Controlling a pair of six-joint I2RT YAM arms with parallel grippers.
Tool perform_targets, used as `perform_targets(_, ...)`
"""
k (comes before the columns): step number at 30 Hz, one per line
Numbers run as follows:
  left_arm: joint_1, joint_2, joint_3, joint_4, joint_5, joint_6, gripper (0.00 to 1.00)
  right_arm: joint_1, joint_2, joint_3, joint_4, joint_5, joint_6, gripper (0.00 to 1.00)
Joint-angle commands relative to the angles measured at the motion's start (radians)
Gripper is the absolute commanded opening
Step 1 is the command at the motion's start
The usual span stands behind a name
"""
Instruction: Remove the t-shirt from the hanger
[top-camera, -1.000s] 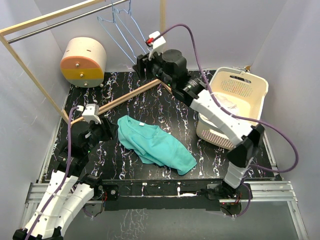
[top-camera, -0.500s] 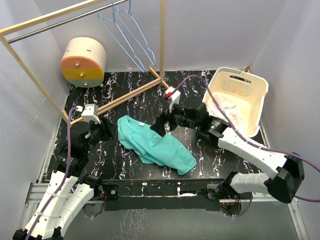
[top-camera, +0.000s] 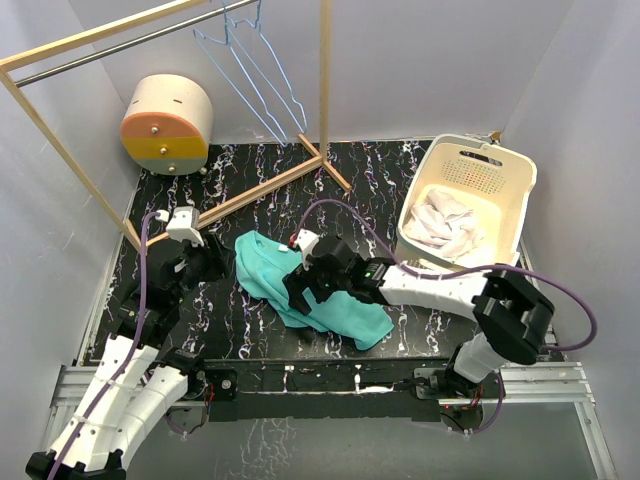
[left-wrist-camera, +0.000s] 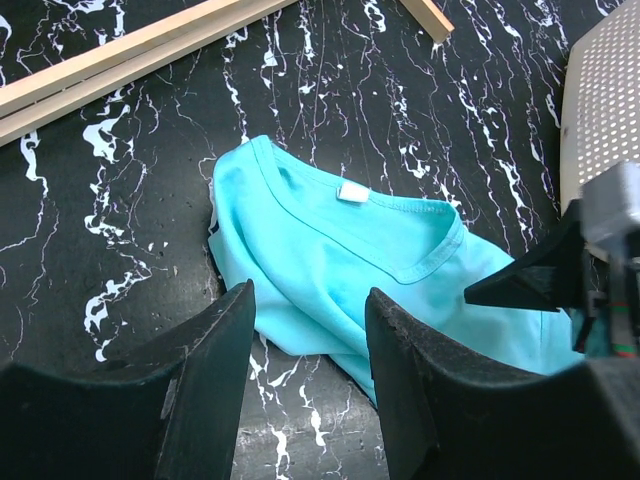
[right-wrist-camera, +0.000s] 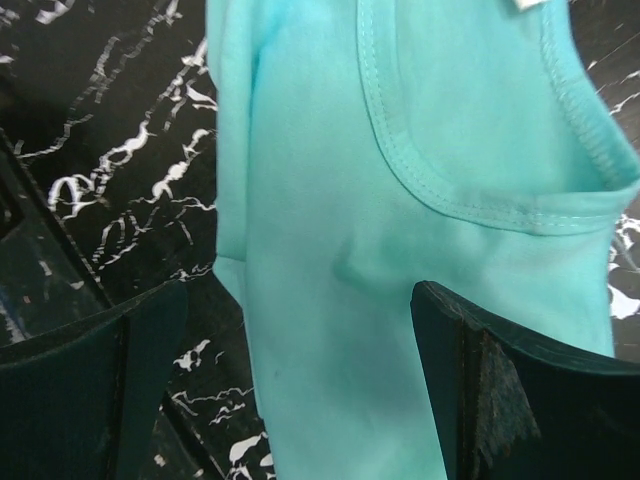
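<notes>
My right gripper should close on the teal t-shirt's front (top-camera: 309, 299) (right-wrist-camera: 315, 320), just under the collar, and gather the cloth between its fingers.
The teal t-shirt (top-camera: 350, 310) lies crumpled on the black marbled table, off the hanger. Two blue wire hangers hang bare on the metal rod (top-camera: 120, 45) at the back. My right gripper (top-camera: 297, 290) is low over the shirt's left part, open wide, the cloth (right-wrist-camera: 400, 250) showing between its fingers near the collar. My left gripper (top-camera: 215, 262) stands open just left of the shirt, its fingers apart over the shirt's near edge (left-wrist-camera: 330, 250) with nothing held. One right fingertip (left-wrist-camera: 540, 280) shows at the right of the left wrist view.
A wooden rack stands over the back left, with a base bar (top-camera: 250, 195) across the table and an upright post (top-camera: 324, 70). A cream and orange drum (top-camera: 168, 122) sits at the back left. A cream laundry basket (top-camera: 500, 170) with white cloth is at the right.
My right arm has swung from the back by the hangers down to the shirt, and its jaws have opened wide. The left arm and the shirt have not moved.
</notes>
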Motion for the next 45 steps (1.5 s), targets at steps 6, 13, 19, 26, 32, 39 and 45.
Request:
perform_targets(6,-0.001,0.002,0.000,-0.009,-0.018,-0.004,0.46,0.033,0.145,0.088,0.105,0.084,0.038,0.98)
perform_targets(13,-0.001,-0.001,0.000,-0.010,-0.020,-0.004,0.46,0.033,0.267,0.161,0.003,0.255,0.110,0.97)
perform_targets(19,-0.001,-0.004,0.001,-0.010,-0.021,-0.004,0.46,0.033,0.337,0.211,-0.062,0.320,0.105,0.61)
perform_targets(26,-0.001,-0.004,0.001,-0.010,-0.019,-0.004,0.46,-0.020,0.270,0.248,-0.081,0.322,0.120,0.08)
perform_targets(32,-0.002,-0.005,0.001,-0.011,-0.019,-0.004,0.46,-0.316,0.061,0.311,-0.057,0.121,0.170,0.08)
perform_targets(39,-0.001,-0.003,0.000,-0.009,-0.016,-0.004,0.46,-0.613,-0.081,0.536,-0.106,0.097,0.182,0.08)
perform_targets(45,-0.001,-0.007,0.002,-0.010,-0.017,-0.004,0.46,-0.756,-0.214,0.667,-0.168,0.324,0.154,0.08)
